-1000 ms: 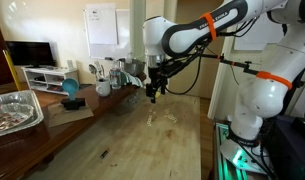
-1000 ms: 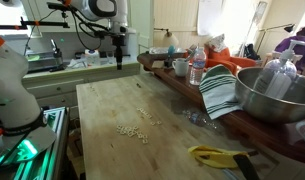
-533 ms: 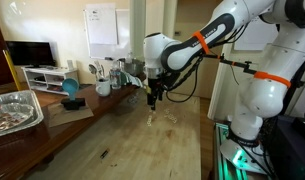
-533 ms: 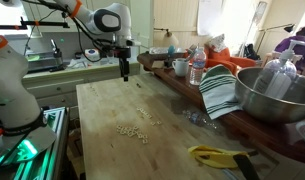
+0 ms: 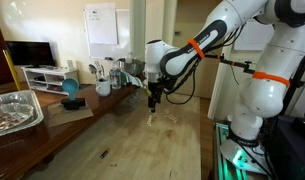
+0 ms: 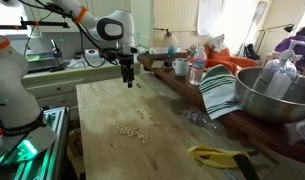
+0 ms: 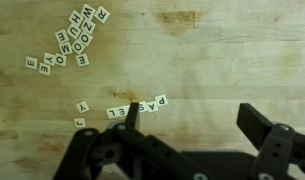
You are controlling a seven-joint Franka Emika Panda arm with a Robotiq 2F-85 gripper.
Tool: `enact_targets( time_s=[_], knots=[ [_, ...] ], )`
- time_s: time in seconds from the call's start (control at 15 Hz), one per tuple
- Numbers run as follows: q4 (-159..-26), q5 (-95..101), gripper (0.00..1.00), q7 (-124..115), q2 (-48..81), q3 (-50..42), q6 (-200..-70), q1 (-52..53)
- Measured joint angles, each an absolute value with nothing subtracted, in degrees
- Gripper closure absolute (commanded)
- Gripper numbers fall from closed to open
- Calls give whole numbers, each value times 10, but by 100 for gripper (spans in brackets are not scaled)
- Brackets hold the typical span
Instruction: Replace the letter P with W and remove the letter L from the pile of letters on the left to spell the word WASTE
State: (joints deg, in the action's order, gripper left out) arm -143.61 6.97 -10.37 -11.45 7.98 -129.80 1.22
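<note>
I will next close my gripper and move its shut fingers to the P tile [image 5: 150, 122] [image 7: 161, 100], at the end of the row beside the A tile.
In the wrist view a row of white letter tiles [image 7: 142, 106] lies on the wooden table [image 7: 212, 60]. It reads P, A, S, then E, L, seen upside down. A loose pile of tiles [image 7: 74, 40] lies at the upper left. My gripper [image 7: 192, 125] is open and empty above the table. Its left finger covers part of the row between S and E. In both exterior views the gripper [image 5: 154, 97] [image 6: 129, 80] hangs a little above the table near the tile row [image 6: 145, 112] and the pile [image 6: 132, 132].
Two stray tiles [image 7: 81, 106] lie left of the row. A side counter holds bottles and cups [image 5: 107, 75], a foil tray [image 5: 14, 108], a metal bowl [image 6: 277, 95] and a striped towel [image 6: 220, 92]. A yellow object [image 6: 217, 155] lies at the table's near end in the second exterior view.
The arm has moved along the table towards the tiles and come down closer to the surface. The gripper has stayed open and the tiles have not moved.
</note>
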Motion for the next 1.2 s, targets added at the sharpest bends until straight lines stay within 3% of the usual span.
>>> enact_targets(
  time_s=[0.33,0.4,0.53,1.07,1.2],
  knots=[
    [-1446,91,3,-101,-98,78,-1313,13],
    [-1454,97,26,-96,-86,75,-1331,13],
    [-1471,103,30,-80,-60,66,-1377,13],
    [-1490,105,92,-18,23,31,-1532,13],
    [-1490,105,100,-9,36,26,-1556,13]
  ],
)
